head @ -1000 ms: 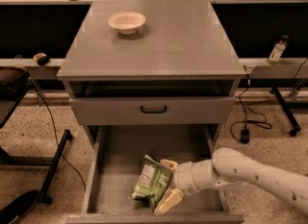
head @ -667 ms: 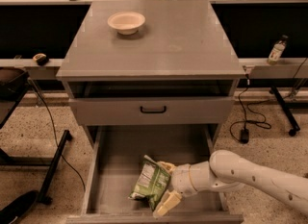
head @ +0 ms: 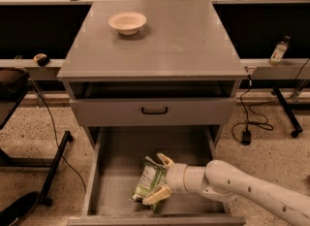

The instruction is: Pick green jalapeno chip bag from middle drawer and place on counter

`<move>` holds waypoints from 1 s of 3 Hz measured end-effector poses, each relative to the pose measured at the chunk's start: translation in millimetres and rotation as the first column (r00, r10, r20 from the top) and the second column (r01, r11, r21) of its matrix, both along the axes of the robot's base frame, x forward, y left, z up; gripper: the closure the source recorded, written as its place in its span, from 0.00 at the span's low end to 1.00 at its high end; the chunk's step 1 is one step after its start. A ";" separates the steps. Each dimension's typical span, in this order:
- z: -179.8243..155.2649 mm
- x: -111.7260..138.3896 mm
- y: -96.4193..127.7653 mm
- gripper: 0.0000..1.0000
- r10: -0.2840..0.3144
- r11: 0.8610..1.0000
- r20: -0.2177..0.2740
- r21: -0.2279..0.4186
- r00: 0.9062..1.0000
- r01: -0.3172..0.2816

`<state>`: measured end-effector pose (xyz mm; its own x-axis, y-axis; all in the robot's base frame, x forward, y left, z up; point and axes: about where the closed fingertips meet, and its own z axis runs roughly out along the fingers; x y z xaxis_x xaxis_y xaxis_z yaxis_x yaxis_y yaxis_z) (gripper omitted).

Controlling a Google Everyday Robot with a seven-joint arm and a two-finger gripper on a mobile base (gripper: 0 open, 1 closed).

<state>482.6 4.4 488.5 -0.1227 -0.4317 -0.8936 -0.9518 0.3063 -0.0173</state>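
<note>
I should grip the green jalapeno chip bag's middle (head: 152,179), between its top and lower edges.
The green jalapeno chip bag (head: 147,181) lies tilted on the floor of the pulled-out middle drawer (head: 114,171), near its front middle. My gripper (head: 160,178) reaches in from the right. Its cream fingers (head: 157,196) stand wide apart, one at the bag's top edge and one at its lower edge, with the bag's right side between them. The bag rests on the drawer floor. The grey counter (head: 179,40) is the cabinet's top, above the drawers.
A cream bowl (head: 127,22) sits at the counter's back left. The shallower drawer front with the black handle (head: 154,110) is closed above the open drawer. A bottle (head: 278,51) stands on a ledge at right. Cables and a stand leg lie on the floor at both sides.
The arm and gripper have edged slightly left toward the bag. The bag stays in the same spot in the drawer.
</note>
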 end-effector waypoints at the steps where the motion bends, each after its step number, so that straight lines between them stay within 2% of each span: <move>1: -19.9 16.9 14.9 0.00 -0.060 0.997 0.056 -0.051 0.997 0.063; 2: -39.6 38.4 25.2 0.00 -0.107 0.984 0.068 -0.139 0.992 0.115; 3: -59.0 52.8 32.3 0.00 -0.111 0.973 0.042 -0.198 0.993 0.118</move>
<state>535.4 36.8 429.5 -0.1558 -0.5863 -0.7950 -0.9087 0.4007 -0.1174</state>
